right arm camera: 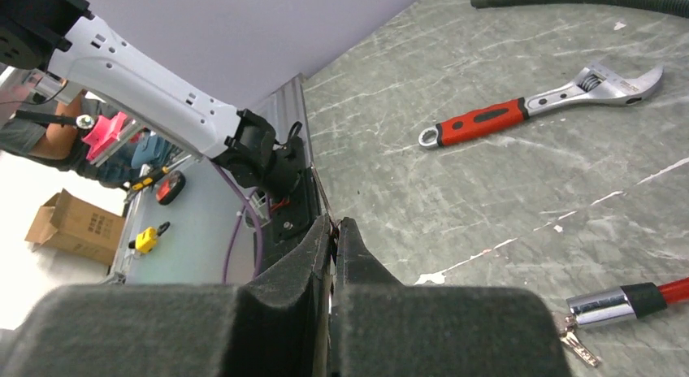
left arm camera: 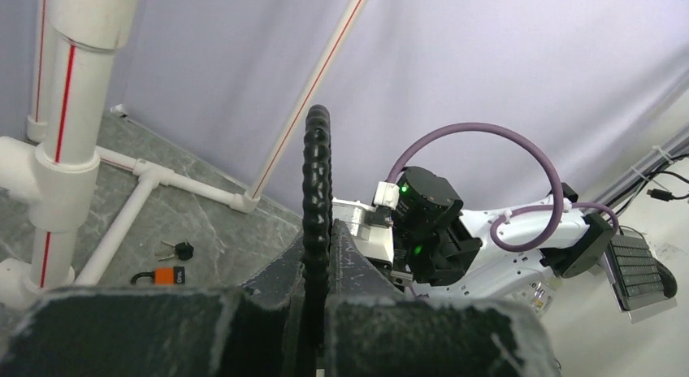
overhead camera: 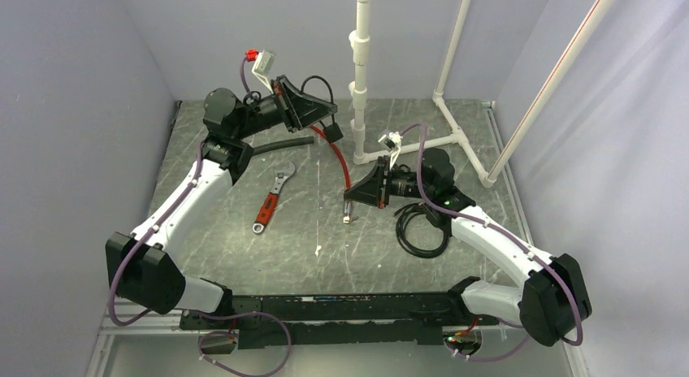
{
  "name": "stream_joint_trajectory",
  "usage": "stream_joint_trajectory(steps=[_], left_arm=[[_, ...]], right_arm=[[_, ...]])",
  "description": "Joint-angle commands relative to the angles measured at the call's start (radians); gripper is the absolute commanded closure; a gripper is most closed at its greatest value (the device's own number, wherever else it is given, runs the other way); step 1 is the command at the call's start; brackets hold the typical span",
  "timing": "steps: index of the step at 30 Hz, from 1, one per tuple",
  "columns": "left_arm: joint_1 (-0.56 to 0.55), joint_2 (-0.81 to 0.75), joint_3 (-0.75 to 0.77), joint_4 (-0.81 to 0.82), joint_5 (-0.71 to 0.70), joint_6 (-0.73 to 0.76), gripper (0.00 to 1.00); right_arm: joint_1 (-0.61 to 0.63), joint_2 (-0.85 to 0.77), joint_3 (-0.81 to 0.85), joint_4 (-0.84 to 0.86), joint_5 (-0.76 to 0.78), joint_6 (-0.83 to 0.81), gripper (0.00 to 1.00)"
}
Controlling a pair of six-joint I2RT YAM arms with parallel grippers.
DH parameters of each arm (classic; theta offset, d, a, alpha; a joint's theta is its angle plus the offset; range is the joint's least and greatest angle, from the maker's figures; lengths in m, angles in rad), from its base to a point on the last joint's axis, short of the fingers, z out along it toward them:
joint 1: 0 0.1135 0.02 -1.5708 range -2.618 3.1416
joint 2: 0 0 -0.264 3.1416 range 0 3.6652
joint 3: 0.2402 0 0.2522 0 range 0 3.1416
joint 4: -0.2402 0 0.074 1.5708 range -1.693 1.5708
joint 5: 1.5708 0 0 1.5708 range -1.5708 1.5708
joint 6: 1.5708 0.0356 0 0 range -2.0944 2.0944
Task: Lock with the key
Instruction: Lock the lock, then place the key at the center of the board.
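Observation:
The robot's left gripper should put the black lock with the ribbed cable loop down on the table (overhead camera: 370, 190) between the red cable and the coiled black cable.
The key (left arm camera: 182, 249), with a black head and a silver blade, lies on the table by the white pipe frame. The small orange padlock (left arm camera: 165, 275) lies just in front of it. Both are well beyond my left gripper (left arm camera: 328, 231), which is shut on a black ribbed cable (left arm camera: 317, 174) that rises between its fingers. In the top view the left gripper (overhead camera: 331, 109) is raised at the back centre, with a small dark item (overhead camera: 331, 132) below its tip. My right gripper (overhead camera: 351, 194) is shut and raised well above the table's middle; in its wrist view (right arm camera: 334, 224) a thin dark strand shows between the tips.
A red-handled wrench (overhead camera: 272, 200) lies at centre left, and a black hose (overhead camera: 280, 145) behind it. A red cable (overhead camera: 341, 166) ends in a metal ferrule (right arm camera: 605, 304) near the right gripper. A coiled black cable (overhead camera: 422, 231) lies on the right. White pipe frame (overhead camera: 361, 76) stands at the back.

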Motion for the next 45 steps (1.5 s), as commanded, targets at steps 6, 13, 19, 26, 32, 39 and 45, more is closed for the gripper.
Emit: stream_joint_trajectory(steps=[6, 13, 19, 26, 32, 39, 45], left_arm=[[-0.006, -0.064, -0.044, -0.047, 0.081, 0.114, 1.0], [-0.006, -0.124, -0.135, -0.285, 0.113, 0.342, 1.0], [-0.024, -0.114, -0.224, -0.365, 0.055, 0.363, 1.0], [-0.17, 0.015, -0.239, -0.396, -0.183, 0.391, 1.0], [-0.239, 0.214, -0.193, -0.319, -0.294, 0.278, 1.0], [-0.303, 0.427, -0.095, -0.244, -0.396, 0.209, 1.0], [-0.329, 0.565, -0.025, -0.195, -0.46, 0.196, 1.0]], right_arm=[[-0.027, -0.054, 0.029, -0.093, -0.023, -0.074, 1.0], [-0.217, -0.028, 0.058, -0.35, 0.041, -0.261, 1.0], [-0.348, 0.201, 0.193, -0.586, 0.179, -0.487, 1.0], [-0.361, 0.435, 0.308, -0.604, 0.281, -0.553, 1.0], [-0.361, 0.54, 0.36, -0.582, 0.357, -0.551, 0.98], [-0.361, 0.608, 0.369, -0.557, 0.407, -0.546, 0.92], [-0.359, 0.632, 0.371, -0.551, 0.417, -0.549, 0.85]])
